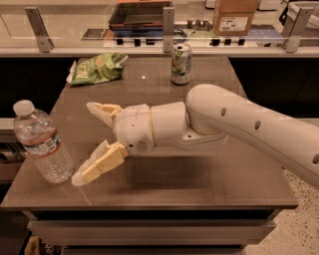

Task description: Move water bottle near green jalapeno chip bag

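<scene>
Next, I bring my gripper over to the middle of the water bottle and close it there, around the bottle's label band (45, 147).
The water bottle (42, 142) is clear ribbed plastic with a white cap and a thin label band. It stands upright at the table's front left corner. The green jalapeno chip bag (95, 67) lies crumpled at the far left of the table. My gripper (83, 143) reaches in from the right on a white arm. Its two yellowish fingers are spread wide and empty. The lower fingertip (79, 178) is just right of the bottle's base, the upper one (94, 108) higher and further back. The bottle is left of the gap and not touched.
A green-white soda can (181, 63) stands at the far middle of the brown table (209, 174). Behind the table runs a counter with a railing (164, 22), a cardboard box (235, 16) and a dark tray (142, 14).
</scene>
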Available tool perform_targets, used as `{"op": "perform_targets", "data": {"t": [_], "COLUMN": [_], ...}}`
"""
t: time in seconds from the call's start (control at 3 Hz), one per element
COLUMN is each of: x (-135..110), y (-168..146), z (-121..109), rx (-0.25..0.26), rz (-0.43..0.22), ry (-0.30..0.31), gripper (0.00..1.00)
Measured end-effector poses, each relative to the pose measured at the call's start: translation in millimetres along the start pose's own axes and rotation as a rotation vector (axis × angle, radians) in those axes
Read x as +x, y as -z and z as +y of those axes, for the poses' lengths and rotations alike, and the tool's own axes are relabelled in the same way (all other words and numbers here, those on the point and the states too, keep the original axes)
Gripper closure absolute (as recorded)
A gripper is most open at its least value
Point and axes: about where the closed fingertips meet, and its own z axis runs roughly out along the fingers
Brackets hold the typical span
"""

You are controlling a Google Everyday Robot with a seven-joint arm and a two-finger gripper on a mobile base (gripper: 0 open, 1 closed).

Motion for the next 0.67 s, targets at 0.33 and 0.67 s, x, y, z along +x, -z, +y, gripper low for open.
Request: {"op": "perform_targets", "data": {"t": [0.33,0.67], "x": [-3,-11], "y": [-17,-35], "z": [-2,-1], "rx": [0.032,0.08], "rz": [-0.04,-0.076], "ry": [-0.004,-0.011], "gripper": [0.0,0.0]}}
